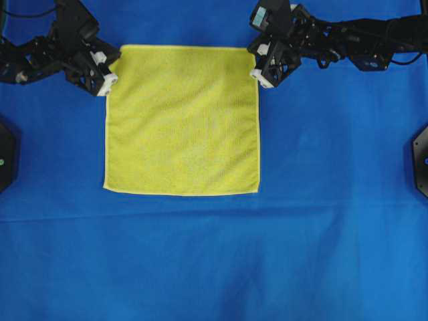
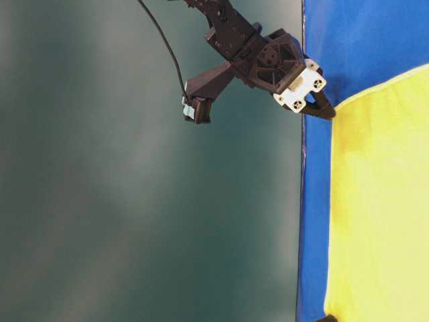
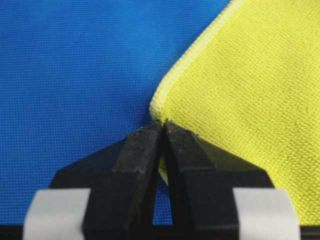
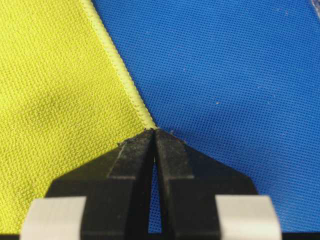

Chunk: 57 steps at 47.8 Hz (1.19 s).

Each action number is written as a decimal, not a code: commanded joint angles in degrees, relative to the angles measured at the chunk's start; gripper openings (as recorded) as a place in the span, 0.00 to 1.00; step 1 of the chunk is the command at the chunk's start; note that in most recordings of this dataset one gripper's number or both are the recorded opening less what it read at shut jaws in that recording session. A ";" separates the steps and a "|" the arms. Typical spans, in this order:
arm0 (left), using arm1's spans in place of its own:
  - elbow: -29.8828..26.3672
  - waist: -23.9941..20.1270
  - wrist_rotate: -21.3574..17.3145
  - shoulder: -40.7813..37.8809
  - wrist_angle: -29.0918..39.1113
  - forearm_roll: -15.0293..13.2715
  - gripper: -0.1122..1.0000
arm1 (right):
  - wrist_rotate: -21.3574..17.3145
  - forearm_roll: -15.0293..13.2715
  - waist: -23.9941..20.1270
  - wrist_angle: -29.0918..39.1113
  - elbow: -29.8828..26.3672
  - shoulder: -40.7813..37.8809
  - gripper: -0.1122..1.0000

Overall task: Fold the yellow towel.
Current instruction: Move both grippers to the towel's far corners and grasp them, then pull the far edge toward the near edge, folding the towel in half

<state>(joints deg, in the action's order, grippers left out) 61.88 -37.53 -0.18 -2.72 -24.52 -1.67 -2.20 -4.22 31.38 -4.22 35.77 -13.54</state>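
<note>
The robot's left gripper will let go of the yellow towel's far corner, now pinched between its fingers, on top of the towel's near corner on the same side (image 1: 114, 188).
The yellow towel (image 1: 182, 120) lies flat and square on the blue cloth. My left gripper (image 1: 109, 79) sits at the towel's left edge near its far left corner. In the left wrist view this gripper (image 3: 163, 122) is shut, with a sliver of the yellow towel (image 3: 240, 90) pinched between the fingers. My right gripper (image 1: 257, 75) sits at the right edge near the far right corner. Up close it (image 4: 154, 131) is shut, with its tips on the hem of the towel (image 4: 55, 90). The table-level view shows the towel (image 2: 382, 201) and one shut gripper (image 2: 320, 109) touching its corner.
The blue cloth (image 1: 334, 234) covers the whole table. Black arm bases stand at the left edge (image 1: 5, 157) and the right edge (image 1: 421, 157). Both arms stretch along the far side. The table's edge (image 2: 301, 201) shows in the table-level view.
</note>
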 commanded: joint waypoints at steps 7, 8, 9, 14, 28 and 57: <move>-0.53 0.53 -0.09 3.34 0.97 0.00 0.11 | -0.09 -0.09 0.00 -0.09 -0.88 2.55 0.10; -0.53 0.53 -0.09 4.13 1.49 0.00 0.11 | -0.09 -0.09 0.00 -0.09 -0.79 2.99 0.10; -0.70 0.53 -0.18 5.27 2.29 0.00 0.11 | -0.09 -0.09 0.00 -0.09 -0.70 3.43 0.10; -0.79 0.53 -0.44 9.76 4.75 0.00 0.11 | -0.09 -0.09 0.00 0.00 -0.44 6.15 0.10; 1.14 1.58 -0.79 15.64 6.42 0.09 0.11 | -0.18 -0.09 -0.18 0.00 0.18 8.26 0.10; 7.21 23.38 0.79 23.73 14.24 0.00 0.11 | -0.62 0.18 -16.26 5.10 8.70 17.67 0.10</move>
<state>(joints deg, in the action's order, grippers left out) 68.82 -18.02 0.62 19.42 -11.34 -1.67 -2.64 -4.22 17.84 0.62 44.03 1.41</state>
